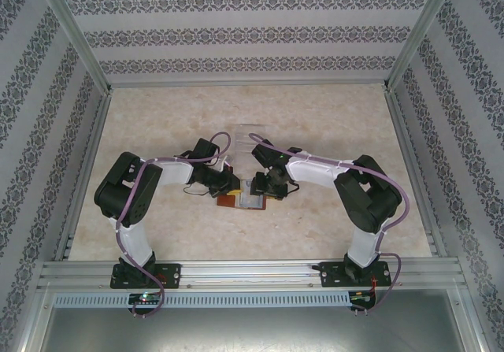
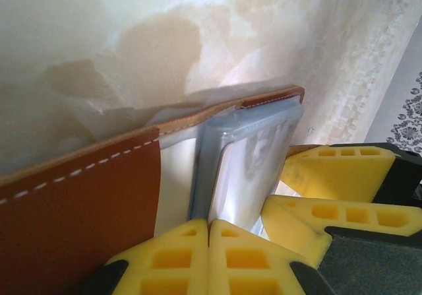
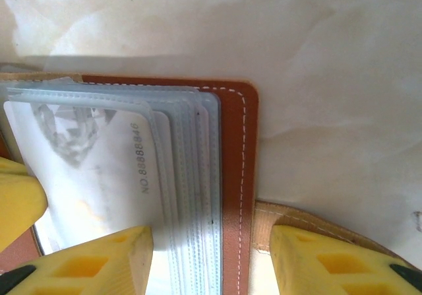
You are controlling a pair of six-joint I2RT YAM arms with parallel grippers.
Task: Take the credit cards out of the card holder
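Observation:
The credit card's near edge barely meets the shut fingers of my left gripper, so I will open them and grip farther onto the card's body (image 2: 239,199) before I pull it out.
The card holder (image 1: 228,201) lies open on the table between both arms, its reddish-brown leather (image 2: 79,202) and stitched cover edge (image 3: 232,176) showing. A pale credit card (image 3: 99,169) printed with a number sits inside the top clear pocket. My left gripper (image 2: 209,239) is shut at the edge of the grey-blue pocket stack, which lies flat. My right gripper (image 3: 211,262) is open over the holder. One of its fingers rests on the pocket stack and the other over the brown strap tab (image 3: 277,219).
A clear plastic tray (image 1: 253,130) stands on the marble-patterned table just behind the holder. Patterned walls and metal rails (image 1: 236,269) enclose the table. The two grippers (image 1: 234,190) (image 1: 264,188) are close together, the right one's yellow fingers (image 2: 336,169) beside the left's.

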